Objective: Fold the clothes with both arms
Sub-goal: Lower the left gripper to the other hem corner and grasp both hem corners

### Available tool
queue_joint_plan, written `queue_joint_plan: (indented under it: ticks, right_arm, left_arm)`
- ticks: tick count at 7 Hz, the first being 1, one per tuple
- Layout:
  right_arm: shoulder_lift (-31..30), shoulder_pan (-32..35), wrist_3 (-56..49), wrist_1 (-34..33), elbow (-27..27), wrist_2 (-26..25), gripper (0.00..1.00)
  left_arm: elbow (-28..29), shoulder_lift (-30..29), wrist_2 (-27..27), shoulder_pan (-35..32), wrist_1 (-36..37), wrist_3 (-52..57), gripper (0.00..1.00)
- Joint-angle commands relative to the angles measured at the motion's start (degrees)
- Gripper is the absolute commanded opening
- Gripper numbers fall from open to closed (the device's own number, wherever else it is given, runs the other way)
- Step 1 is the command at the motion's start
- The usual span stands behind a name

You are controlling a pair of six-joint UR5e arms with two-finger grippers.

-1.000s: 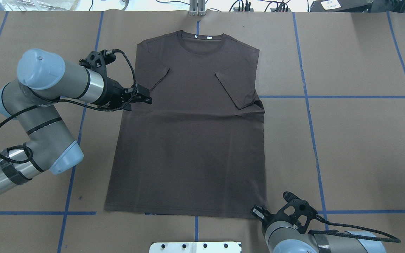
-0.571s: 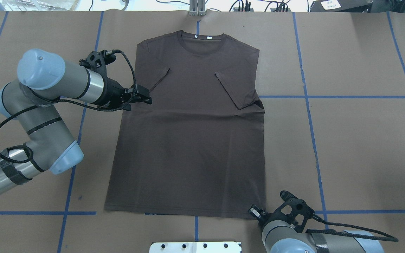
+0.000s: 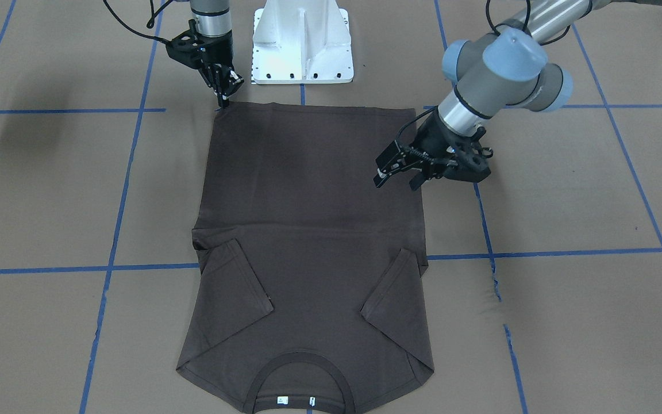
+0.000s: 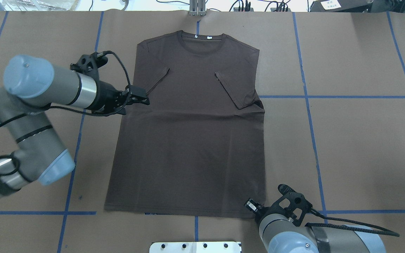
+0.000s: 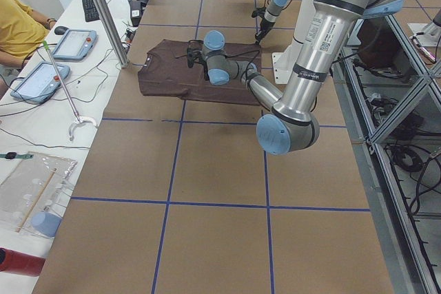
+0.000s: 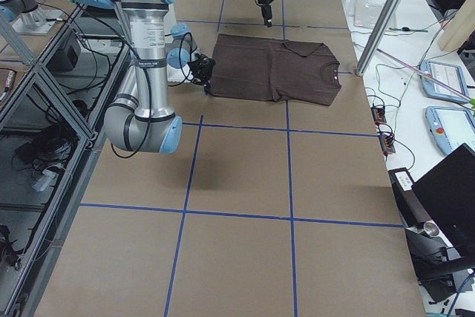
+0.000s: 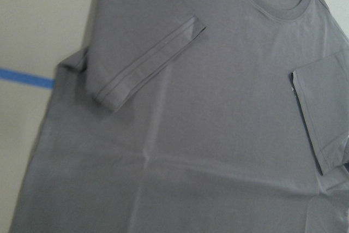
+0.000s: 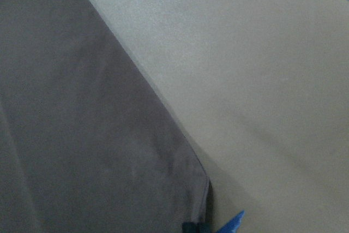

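My left gripper will grasp the free hem corner (image 3: 412, 111) of the dark brown T-shirt, opposite my right gripper's corner along the hem.
The dark brown T-shirt (image 4: 192, 133) lies flat on the brown table, collar at the far edge (image 4: 202, 42), both sleeves folded inward. It also shows in the front view (image 3: 308, 241). My left gripper (image 4: 142, 97) hovers over the shirt's left edge just below the sleeve, with its jaws apart and holding nothing; in the front view it (image 3: 395, 172) is on the right. My right gripper (image 4: 251, 205) points down at the shirt's near right hem corner (image 3: 220, 112), its fingertips (image 8: 196, 226) together right at that corner. The cloth stays flat.
The white bolted pedestal base (image 3: 302, 40) stands at the near table edge, between the arms. Blue tape lines (image 4: 364, 96) cross the table. A metal post (image 4: 197, 8) stands at the far edge. A seated person (image 5: 17, 29) and tablets are beside the table.
My left arm has drawn back to the left, its gripper shifting slightly left along the shirt edge. My right gripper has moved left and farther in, onto the hem corner.
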Motion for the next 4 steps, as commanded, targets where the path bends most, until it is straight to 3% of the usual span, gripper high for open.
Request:
queue_joint_plan:
  ticks: [1, 3, 4]
  right_arm:
    - [-0.7, 1.7, -0.6, -0.1, 1.0, 0.2, 0.00]
    - [-1.0, 2.0, -0.6, -0.2, 1.4, 0.2, 0.00]
    - [-1.0, 1.8, -0.7, -0.2, 1.1, 0.2, 0.00]
  left_arm:
    - [-17.0, 17.3, 10.7, 8.6, 2.0, -3.8, 0.94]
    - [-18.7, 22.2, 22.2, 20.4, 5.5, -10.3, 0.93]
    - [-18.6, 21.5, 24.2, 23.8, 9.1, -12.7, 0.90]
